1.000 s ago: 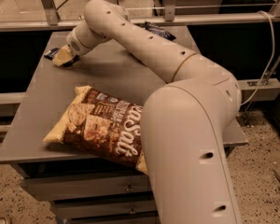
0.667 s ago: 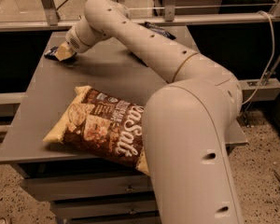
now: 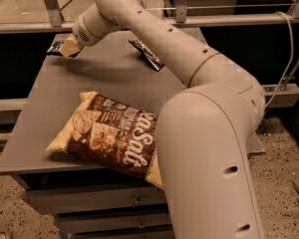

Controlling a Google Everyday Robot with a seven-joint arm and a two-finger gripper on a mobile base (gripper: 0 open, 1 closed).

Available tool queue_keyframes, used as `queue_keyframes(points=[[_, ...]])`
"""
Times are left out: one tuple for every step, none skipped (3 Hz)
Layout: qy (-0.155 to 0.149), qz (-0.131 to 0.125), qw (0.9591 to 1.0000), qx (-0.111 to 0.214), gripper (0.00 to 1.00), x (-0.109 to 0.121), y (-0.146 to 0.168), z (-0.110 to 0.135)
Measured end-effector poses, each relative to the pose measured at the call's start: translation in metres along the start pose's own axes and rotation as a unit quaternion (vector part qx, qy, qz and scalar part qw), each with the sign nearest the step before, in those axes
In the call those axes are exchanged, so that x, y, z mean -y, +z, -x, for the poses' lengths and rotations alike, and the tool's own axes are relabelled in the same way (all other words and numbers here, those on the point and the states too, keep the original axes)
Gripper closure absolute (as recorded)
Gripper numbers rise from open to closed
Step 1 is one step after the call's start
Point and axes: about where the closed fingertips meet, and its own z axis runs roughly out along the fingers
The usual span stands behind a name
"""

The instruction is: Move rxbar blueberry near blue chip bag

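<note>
Next, my gripper releases the rxbar blueberry on the grey table (image 3: 180, 62) under my arm, beside the blue chip bag.
My gripper (image 3: 67, 48) is over the far left corner of the grey table (image 3: 104, 76). It looks shut on the rxbar blueberry (image 3: 53, 47), a small flat dark-blue bar that sticks out to the left of the fingers, at the table's left edge. The blue chip bag (image 3: 147, 54) lies at the far middle of the table. It is dark with pale lettering and partly hidden behind my arm (image 3: 154, 29). The bar is well to the left of it, apart from it.
A big brown-and-cream "Sea Salt" bag (image 3: 109, 136) lies on the near half of the table, partly under my arm. Drawers (image 3: 99, 203) sit below the table front. A metal rail (image 3: 229, 20) runs behind the table.
The gripper has closed further and risen a little, and the dark-blue bar still shows at its tip. The Sea Salt bag has not moved.
</note>
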Motion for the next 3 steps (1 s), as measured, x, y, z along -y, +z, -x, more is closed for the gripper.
queue_keyframes(points=[[-0.048,0.000,0.9981,-0.039,1.00,0.005,-0.024,-0.016],[-0.055,-0.011,0.9965,-0.061,1.00,0.013,-0.062,-0.039],[-0.017,-0.066,0.9952,-0.071,1.00,0.037,-0.149,-0.091]])
